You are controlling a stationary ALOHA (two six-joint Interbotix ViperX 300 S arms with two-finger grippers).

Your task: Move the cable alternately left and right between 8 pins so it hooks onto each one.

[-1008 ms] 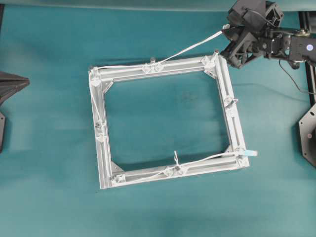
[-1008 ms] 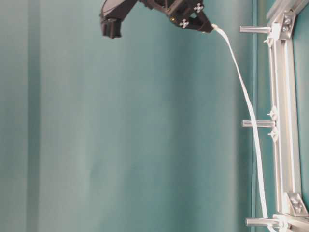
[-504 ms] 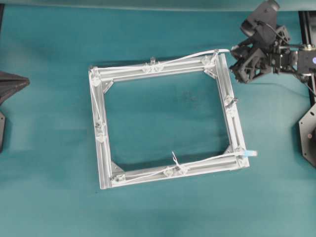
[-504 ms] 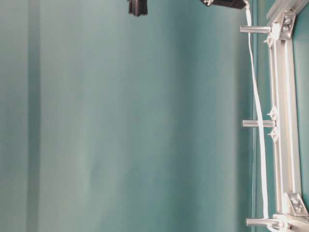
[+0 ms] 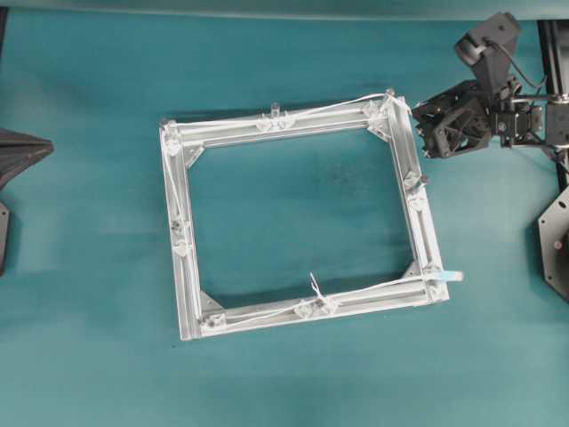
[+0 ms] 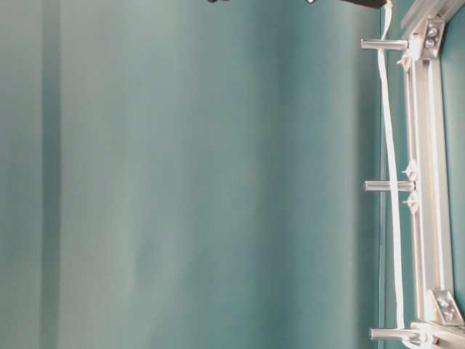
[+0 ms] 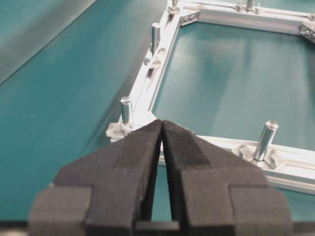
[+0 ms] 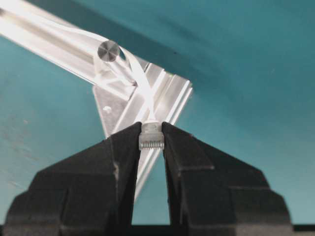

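Observation:
The robot's right gripper needs to release the cable's plug on the silver rail (image 5: 404, 143) between the nearby corner pin and the next pin.
The white cable (image 5: 333, 106) lies along the square silver frame (image 5: 187, 267), from its far plug end (image 5: 453, 277) round the rails to the back-right corner pin (image 5: 389, 92). In the right wrist view it bends round that pin (image 8: 108, 50) and ends in a small plug (image 8: 151, 139). My right gripper (image 8: 151, 129) is shut on that plug, just right of the frame's back-right corner (image 5: 418, 120). The table-level view shows the cable (image 6: 393, 145) running taut past three pins (image 6: 389, 186). My left gripper (image 7: 161, 123) is shut and holds nothing; it hovers near a corner pin (image 7: 126, 109).
The frame sits mid-table on a teal cloth (image 5: 284, 374). Silver triangular brackets (image 5: 209, 302) fill its inner corners. A little tie knot (image 5: 315, 283) sticks up from the cable on the front rail. The right arm's black base (image 5: 556, 240) stands at the right edge.
My right gripper has come forward and down past the back-right corner with the plug. The cable, earlier slanting up through the air, now lies taut along the back rail and round the corner pin.

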